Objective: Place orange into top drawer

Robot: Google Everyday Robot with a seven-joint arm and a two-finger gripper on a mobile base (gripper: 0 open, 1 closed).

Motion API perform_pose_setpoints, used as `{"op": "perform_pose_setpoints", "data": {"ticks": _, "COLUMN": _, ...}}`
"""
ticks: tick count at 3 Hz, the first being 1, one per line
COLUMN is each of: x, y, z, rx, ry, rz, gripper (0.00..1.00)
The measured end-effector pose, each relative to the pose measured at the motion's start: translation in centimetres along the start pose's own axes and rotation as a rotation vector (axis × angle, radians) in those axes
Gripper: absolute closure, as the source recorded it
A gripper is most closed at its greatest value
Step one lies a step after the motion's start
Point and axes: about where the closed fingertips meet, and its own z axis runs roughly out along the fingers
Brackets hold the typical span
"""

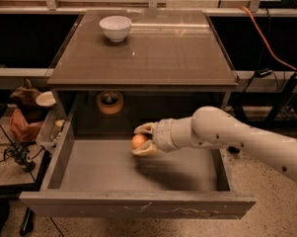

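Observation:
The orange, now hanging over the drawer's middle back part, will be let go by my gripper on the grey bottom near the middle of the open top drawer [135, 143].
The orange [138, 141] is a small round fruit held between the two cream fingers of my gripper [142, 140]. The gripper is shut on it and reaches in from the right on a white arm [237, 139]. It hangs over the middle back part of the open top drawer [108, 169], a little above the flat grey bottom. The drawer is pulled out wide, with its scratched front panel [138, 205] nearest the camera.
A white bowl [115, 27] stands on the cabinet top [153, 48] at the back left. A tan tape roll [110, 102] lies inside the drawer, at its back left. Clutter and cables sit on the left; an orange cable [266, 38] runs at the right.

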Motion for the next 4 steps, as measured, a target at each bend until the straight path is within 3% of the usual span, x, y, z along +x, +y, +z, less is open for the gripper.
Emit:
{"op": "perform_pose_setpoints", "data": {"ticks": 2, "x": 1.6, "y": -0.5, "z": 4.0, "rx": 0.031, "ry": 0.034, "rz": -0.042, "gripper": 1.0}}
{"op": "perform_pose_setpoints", "data": {"ticks": 4, "x": 1.6, "y": -0.3, "z": 4.2, "rx": 0.023, "ry": 0.052, "rz": -0.047, "gripper": 1.0}}
